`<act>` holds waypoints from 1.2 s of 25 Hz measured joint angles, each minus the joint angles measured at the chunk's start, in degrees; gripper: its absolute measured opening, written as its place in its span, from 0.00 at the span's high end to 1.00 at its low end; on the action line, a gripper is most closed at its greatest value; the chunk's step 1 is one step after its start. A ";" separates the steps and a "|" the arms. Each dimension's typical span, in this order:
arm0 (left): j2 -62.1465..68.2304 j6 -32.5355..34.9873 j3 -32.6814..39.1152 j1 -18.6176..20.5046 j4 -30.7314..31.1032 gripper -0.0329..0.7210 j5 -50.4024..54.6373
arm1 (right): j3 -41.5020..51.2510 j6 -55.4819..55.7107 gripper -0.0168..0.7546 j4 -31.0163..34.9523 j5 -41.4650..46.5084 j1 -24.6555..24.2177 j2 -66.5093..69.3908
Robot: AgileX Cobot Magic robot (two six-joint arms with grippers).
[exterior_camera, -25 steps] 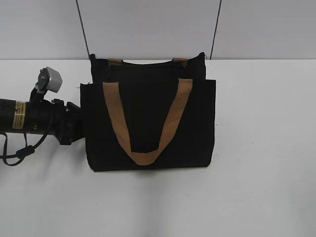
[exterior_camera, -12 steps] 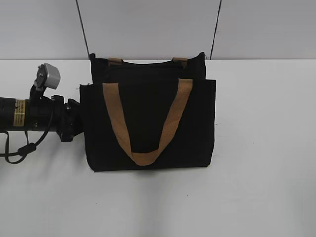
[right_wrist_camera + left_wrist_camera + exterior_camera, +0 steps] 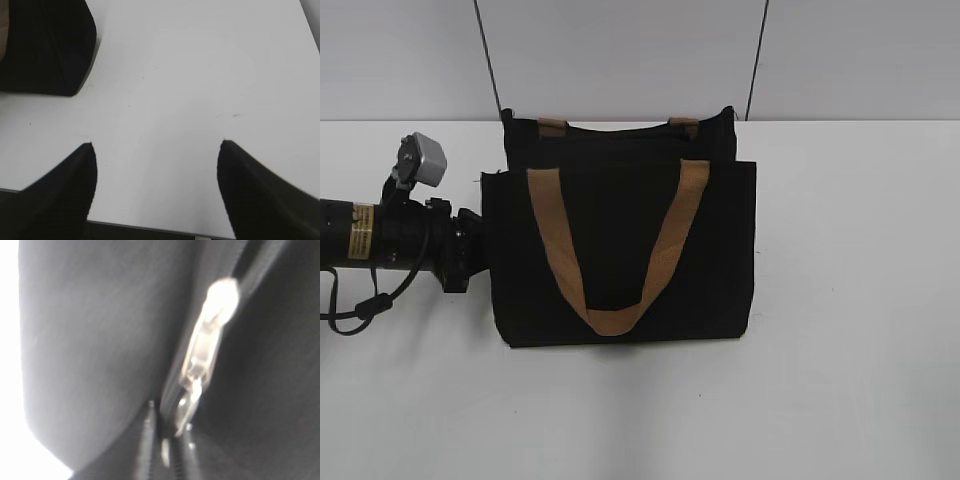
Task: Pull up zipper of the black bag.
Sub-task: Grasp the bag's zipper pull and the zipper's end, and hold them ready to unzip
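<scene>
My left gripper needs to pull the track's end [image 3: 170, 392] up tight next, because it is closed on that end while the zip track still hangs slack.
The black bag [image 3: 620, 240] stands upright on the white table, with a tan strap handle hanging down its front. My left arm reaches in from the left to the bag's left side. Its fingertips are hidden against the fabric in the exterior view. In the left wrist view the zipper [image 3: 205, 350], a silver slider with a pull tab, sits on the black zip track. My left gripper [image 3: 167, 440] is shut on the end of the zip track, by the tip of the pull tab. My right gripper [image 3: 157, 145] is open and empty over the table, away from the bag's corner [image 3: 45, 45].
The white table [image 3: 850, 380] stretches round the bag, with a pale wall behind. The table's near edge shows under my right gripper [image 3: 150, 227]. A black cable [image 3: 360, 310] hangs from the left arm.
The left arm has wobbled slightly at the bag's left side. The bag has hardly moved.
</scene>
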 joint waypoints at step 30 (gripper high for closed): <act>-1.39 -4.89 0.00 0.07 0.88 0.93 3.24 | 0.00 0.00 0.23 0.00 0.00 0.00 0.00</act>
